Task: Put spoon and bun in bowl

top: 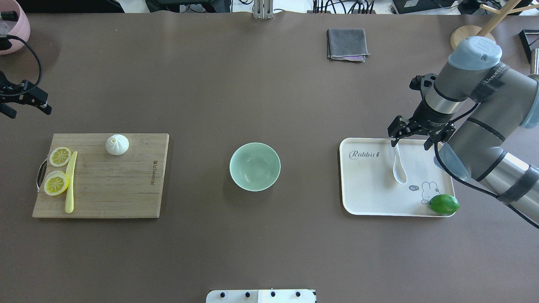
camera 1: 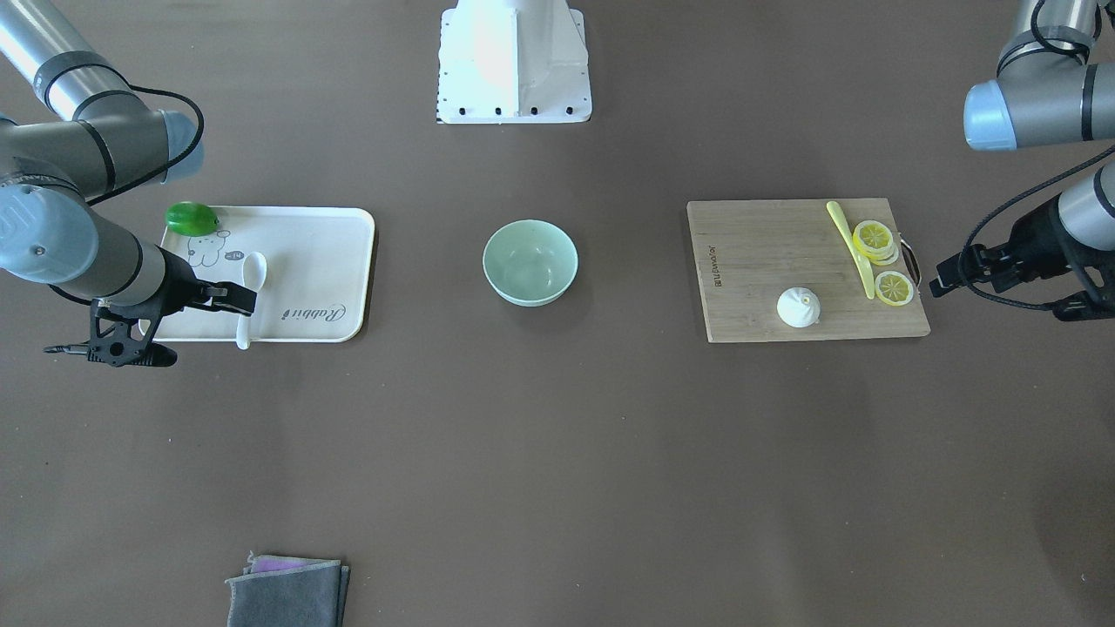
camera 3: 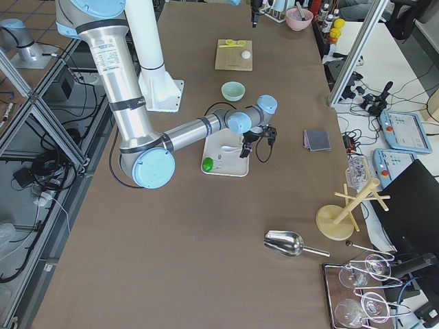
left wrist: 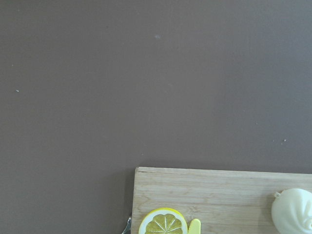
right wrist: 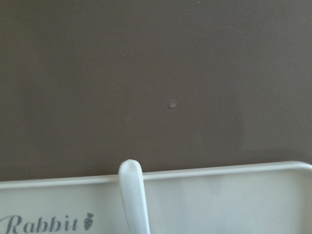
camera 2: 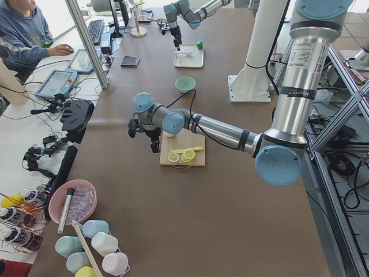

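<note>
Next, I close my left gripper on the pleated top [camera 1: 797,302] [left wrist: 307,224] of the white bun, which is sitting on the wooden cutting board.
The white spoon [top: 399,169] lies on the cream tray [top: 366,189], its handle toward the tray's far edge; it also shows in the front view [camera 1: 249,292] and the right wrist view [right wrist: 134,202]. My right gripper [top: 412,142] is open and empty above that far edge, by the handle's tip. The white pleated bun [top: 117,144] sits on the wooden cutting board [top: 122,189], also seen in the left wrist view [left wrist: 292,212]. The mint-green bowl [top: 254,166] stands empty at the table's middle. My left gripper [top: 25,107] is open and empty, beyond the board's far left corner.
A green lime [top: 444,204] lies on the tray's near right corner. Two lemon slices [top: 57,183] and a long yellow utensil [top: 70,181] lie on the board's left side. A folded grey cloth [top: 347,43] lies at the far side.
</note>
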